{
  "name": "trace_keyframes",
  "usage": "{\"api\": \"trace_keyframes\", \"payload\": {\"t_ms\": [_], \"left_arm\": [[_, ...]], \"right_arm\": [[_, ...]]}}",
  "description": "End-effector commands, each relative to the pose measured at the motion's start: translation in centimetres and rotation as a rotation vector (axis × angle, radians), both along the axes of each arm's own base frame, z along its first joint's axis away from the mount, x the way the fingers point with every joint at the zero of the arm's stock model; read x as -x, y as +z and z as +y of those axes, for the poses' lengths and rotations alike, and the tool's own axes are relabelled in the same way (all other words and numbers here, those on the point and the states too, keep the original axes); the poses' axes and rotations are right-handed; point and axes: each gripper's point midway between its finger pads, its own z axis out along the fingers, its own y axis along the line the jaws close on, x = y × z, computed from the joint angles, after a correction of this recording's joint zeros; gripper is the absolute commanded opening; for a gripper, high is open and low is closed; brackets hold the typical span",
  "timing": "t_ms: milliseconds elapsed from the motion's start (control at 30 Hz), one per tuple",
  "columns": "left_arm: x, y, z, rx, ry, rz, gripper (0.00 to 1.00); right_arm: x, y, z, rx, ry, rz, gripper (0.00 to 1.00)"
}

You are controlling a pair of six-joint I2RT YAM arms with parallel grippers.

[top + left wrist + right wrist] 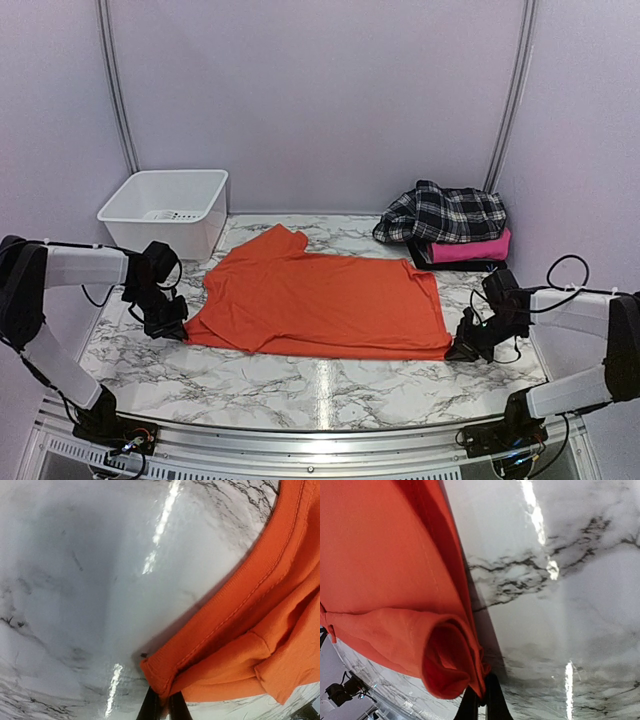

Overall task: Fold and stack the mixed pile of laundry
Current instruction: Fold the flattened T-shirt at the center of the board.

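Note:
Next, I let go of the orange t-shirt's corner and take the fold's edge (pixel 440 694) to flatten it, because the t-shirt's top layer curls into a loose fold beside my right gripper.
The orange t-shirt (pixel 320 303) lies spread flat across the middle of the marble table (pixel 330 390). My left gripper (pixel 170 327) is shut on the shirt's near left corner; in the left wrist view the hemmed orange corner (pixel 165 672) is pinched between the two dark fingers (pixel 150 707). My right gripper (pixel 462 350) is shut on the near right corner, where the orange cloth (pixel 447 665) bunches into a fold above the fingers (pixel 494 700). The black-and-white plaid shirt (pixel 445 213) sits crumpled at the back right.
The plaid shirt rests on a folded pink garment (pixel 470 248) over something dark. A white plastic bin (pixel 168 208) stands at the back left, close to the left arm. Bare marble shows along the table's near edge.

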Motion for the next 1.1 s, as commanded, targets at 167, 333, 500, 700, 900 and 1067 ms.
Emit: {"api": "trace_keyframes", "payload": {"t_ms": [167,333,500,700,900,1067], "left_arm": [[6.9,0.9,3.0,-0.081,0.112,0.118,0.00],[5.8,1.7,2.1,-0.038,0.079,0.075,0.17],[3.6,5.1,0.9,-0.003,0.002,-0.048,0.31],[3.5,7.6,-5.5,0.161,-0.143,-0.125,0.34],[5.6,6.0,-9.6,0.174,-0.281,-0.052,0.36],[6.3,4.9,-11.1,0.161,-0.323,-0.032,0.36]], "right_arm": [[3.4,-0.5,-2.1,0.128,-0.001,0.096,0.00],[3.0,-0.1,-0.8,0.057,0.061,0.078,0.18],[1.5,3.9,-0.7,0.065,0.099,-0.019,0.39],[0.6,5.6,0.5,-0.011,0.122,-0.078,0.37],[0.6,4.5,1.2,-0.036,0.158,-0.047,0.33],[0.2,3.8,1.3,-0.035,0.170,-0.038,0.32]]}}
